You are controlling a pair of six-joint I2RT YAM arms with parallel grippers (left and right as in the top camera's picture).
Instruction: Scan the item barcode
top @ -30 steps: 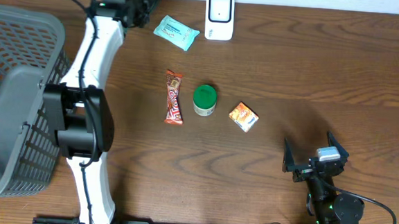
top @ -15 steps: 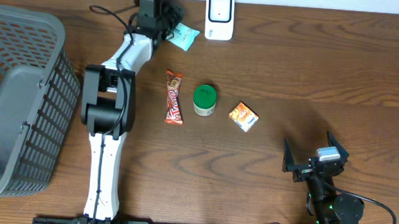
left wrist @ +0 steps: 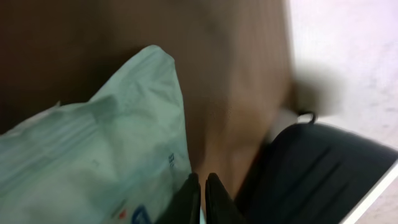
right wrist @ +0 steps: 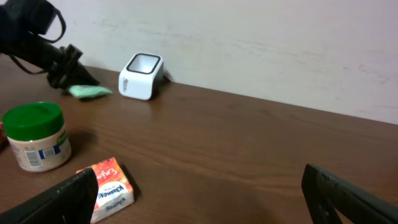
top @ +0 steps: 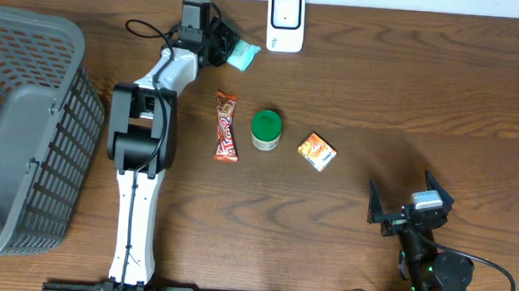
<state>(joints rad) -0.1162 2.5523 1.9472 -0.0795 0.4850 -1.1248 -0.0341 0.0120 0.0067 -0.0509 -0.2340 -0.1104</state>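
The robot's left gripper pinches only a sliver at the edge of the wipes packet, so it should open and take a deeper fold of its body (top: 243, 55) before scanning the packet.
A pale green wipes packet (top: 243, 58) lies at the table's far edge, just left of the white barcode scanner (top: 285, 22). My left gripper (top: 222, 49) is shut on the packet's left end. In the left wrist view the two dark fingers (left wrist: 193, 198) are pressed almost together at the packet's (left wrist: 99, 155) edge, with a sliver of it between them. In the right wrist view the packet (right wrist: 91, 91) and scanner (right wrist: 140, 76) are far off. My right gripper (top: 406, 200) stands open near the front right, holding nothing.
A grey mesh basket (top: 17, 131) fills the left side. A red candy bar (top: 226, 125), a green-lidded jar (top: 266, 130) and a small orange box (top: 317, 152) lie in a row mid-table. The box (right wrist: 109, 190) lies just ahead of my right gripper's left finger.
My left arm swung right along the far edge to the packet and its jaws closed on it. The packet now looks bunched. The right arm has not moved.
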